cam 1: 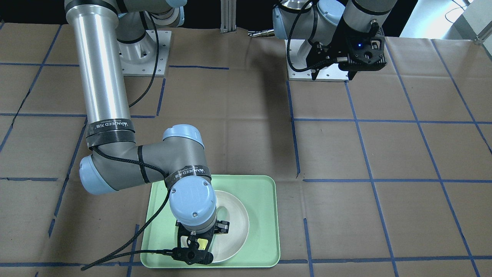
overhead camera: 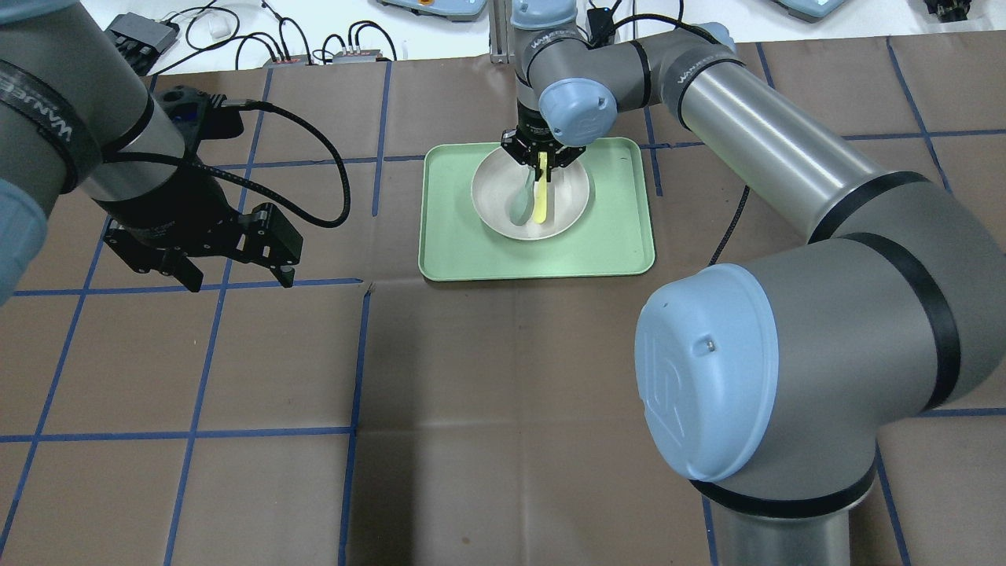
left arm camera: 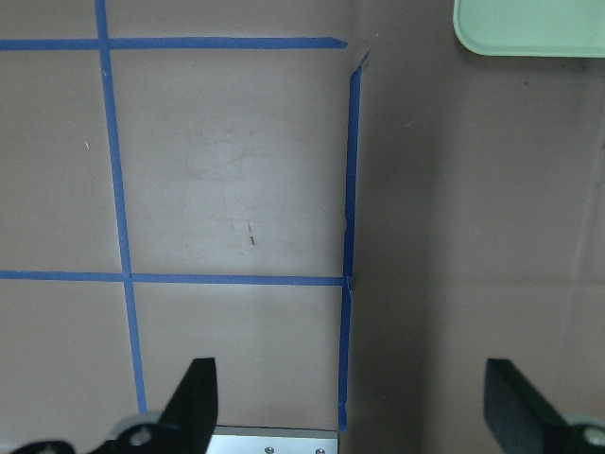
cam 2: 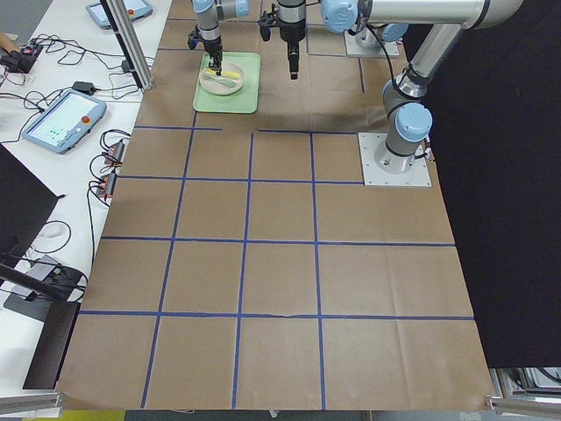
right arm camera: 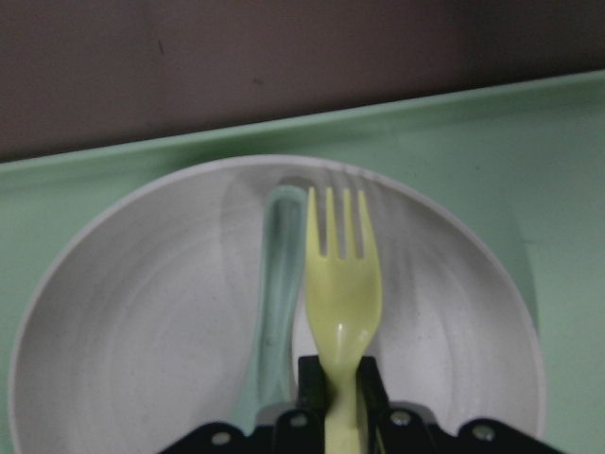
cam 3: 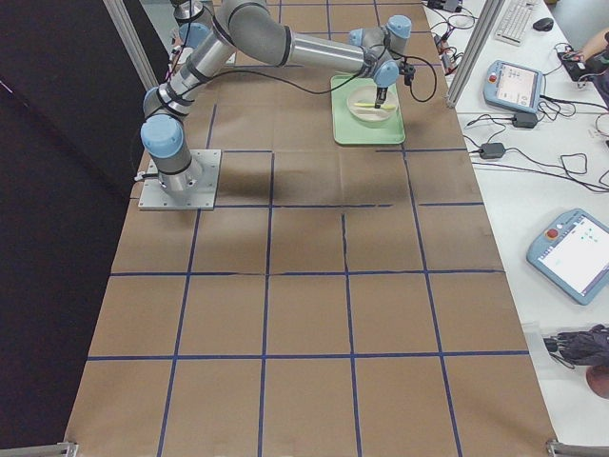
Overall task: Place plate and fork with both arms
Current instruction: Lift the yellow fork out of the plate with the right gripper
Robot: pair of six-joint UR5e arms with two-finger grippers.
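Observation:
Next, my right gripper releases the pale-yellow fork in the mint-green tray (cam 1: pixel 163 224), between the plate and the tray's nearer short edge.
The off-white plate (overhead camera: pixel 491 196) lies in the mint-green tray (overhead camera: pixel 613 236) at the far middle of the table. My right gripper (overhead camera: pixel 542 161) stands over the plate's far rim, shut on the handle of the pale-yellow fork (overhead camera: pixel 541 200). In the right wrist view the fork (right arm camera: pixel 342 293) is pinched between the fingers, with its tines over the plate (right arm camera: pixel 142 322). A grey-green spoon (right arm camera: pixel 279 293) lies in the plate just beside the fork. My left gripper (overhead camera: pixel 240 279) is open and empty, hovering over bare table left of the tray. Its fingers (left arm camera: pixel 194 397) are spread wide.
Brown paper with blue tape lines covers the table. The tray's corner (left arm camera: pixel 529 28) shows at the top right of the left wrist view. The arm bases are bolted to the robot's side of the table (cam 1: pixel 319 73). Cables and pendants lie beyond the far edge (overhead camera: pixel 314 47).

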